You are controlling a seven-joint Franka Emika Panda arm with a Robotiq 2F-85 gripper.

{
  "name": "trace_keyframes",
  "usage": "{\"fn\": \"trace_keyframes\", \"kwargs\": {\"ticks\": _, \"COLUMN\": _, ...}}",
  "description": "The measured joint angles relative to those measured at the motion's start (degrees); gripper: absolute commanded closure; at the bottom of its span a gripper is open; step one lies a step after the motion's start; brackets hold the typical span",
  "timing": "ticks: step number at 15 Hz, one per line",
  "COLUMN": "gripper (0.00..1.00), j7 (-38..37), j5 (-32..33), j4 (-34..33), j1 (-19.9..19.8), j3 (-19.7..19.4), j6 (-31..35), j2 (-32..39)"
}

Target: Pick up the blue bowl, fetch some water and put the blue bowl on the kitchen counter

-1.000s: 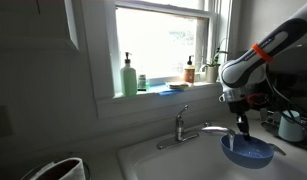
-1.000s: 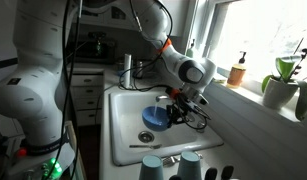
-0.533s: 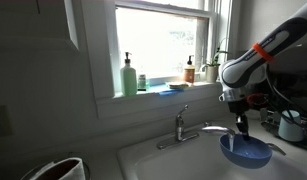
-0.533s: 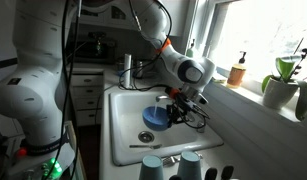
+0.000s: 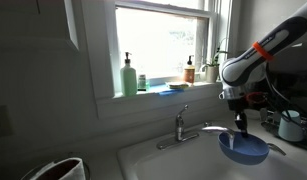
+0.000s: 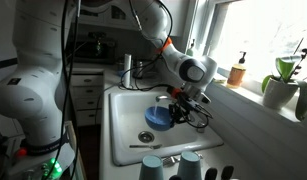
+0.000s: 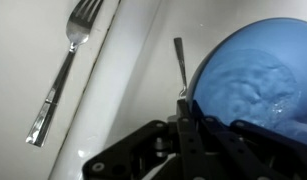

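My gripper will set the blue bowl down on the counter (image 5: 235, 120) past the faucet, below the plant.
The blue bowl (image 5: 245, 149) hangs over the white sink basin in both exterior views (image 6: 159, 117). My gripper (image 5: 242, 126) is shut on its rim and holds it beside the faucet spout (image 5: 211, 129); it also shows in an exterior view (image 6: 177, 108). In the wrist view the blue bowl (image 7: 255, 82) fills the right side, with clear water rippling inside it, and the gripper (image 7: 185, 118) pinches its near rim. A running stream is visible. The dim kitchen counter (image 6: 191, 172) lies at the sink's front edge.
A fork (image 7: 61, 65) lies on the counter beside the sink, and another utensil handle (image 7: 180, 62) lies in the white sink (image 6: 123, 135). Two pale cups (image 6: 169, 166) stand on the counter. Soap bottles (image 5: 128, 76) and a plant (image 6: 282, 82) sit on the window sill.
The bowl and gripper have risen very slightly; otherwise nothing has visibly changed.
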State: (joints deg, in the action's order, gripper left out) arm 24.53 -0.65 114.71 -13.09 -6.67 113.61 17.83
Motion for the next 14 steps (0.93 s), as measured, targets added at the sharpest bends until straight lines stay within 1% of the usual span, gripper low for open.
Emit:
{"fn": "trace_keyframes", "kwargs": {"ticks": 6, "gripper": 0.99, "j7": 1.46, "j5": 0.24, "j4": -3.22, "j1": -2.50, "j3": -2.04, "j6": -0.04, "j2": 0.16}}
{"fn": "trace_keyframes", "kwargs": {"ticks": 10, "gripper": 0.99, "j7": 2.74, "j5": 0.20, "j4": -6.73, "j1": -5.30, "j3": -3.36, "j6": -0.63, "j2": 1.04}}
{"fn": "trace_keyframes", "kwargs": {"ticks": 14, "gripper": 0.99, "j7": 3.28, "j5": -0.44, "j4": -11.84, "j1": -8.59, "j3": -4.18, "j6": -2.66, "j2": 3.43}}
